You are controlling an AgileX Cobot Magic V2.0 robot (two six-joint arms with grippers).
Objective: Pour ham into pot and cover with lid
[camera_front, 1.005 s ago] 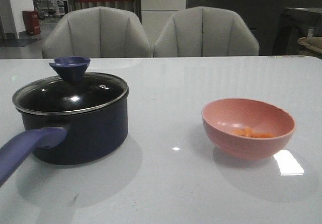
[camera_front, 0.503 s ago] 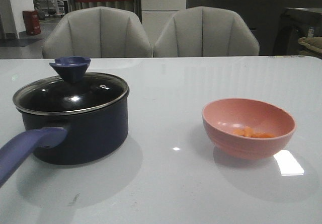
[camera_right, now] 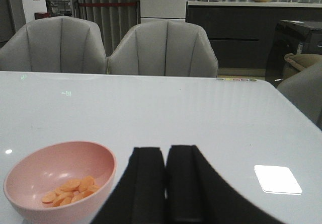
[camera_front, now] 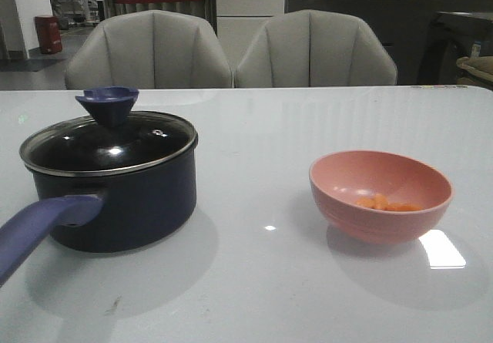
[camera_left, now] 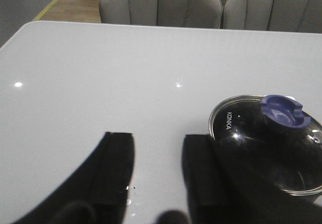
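Note:
The dark pot must be open for the ham pieces, so I will close my left gripper on the blue knob [camera_front: 108, 108] [camera_left: 283, 111] of the glass lid.
The dark pot [camera_front: 123, 196] stands on the table's left side, its blue-purple handle [camera_front: 38, 231] reaching toward the near left edge. The glass lid [camera_front: 108, 142] rests on it, its blue knob [camera_front: 106, 102] up; the lid [camera_left: 269, 146] also shows in the left wrist view. Orange ham pieces [camera_front: 385, 203] lie in a pink bowl [camera_front: 380, 195] on the right, and ham [camera_right: 69, 190] shows again in the right wrist view. My left gripper [camera_left: 158, 153] is open over bare table, beside the pot. Near the bowl [camera_right: 58, 181], my right gripper [camera_right: 166, 161] is shut and empty. Neither gripper appears in the front view.
Two grey chairs [camera_front: 231, 50] stand behind the table's far edge. A bright light patch [camera_front: 441, 249] lies on the tabletop near the bowl.

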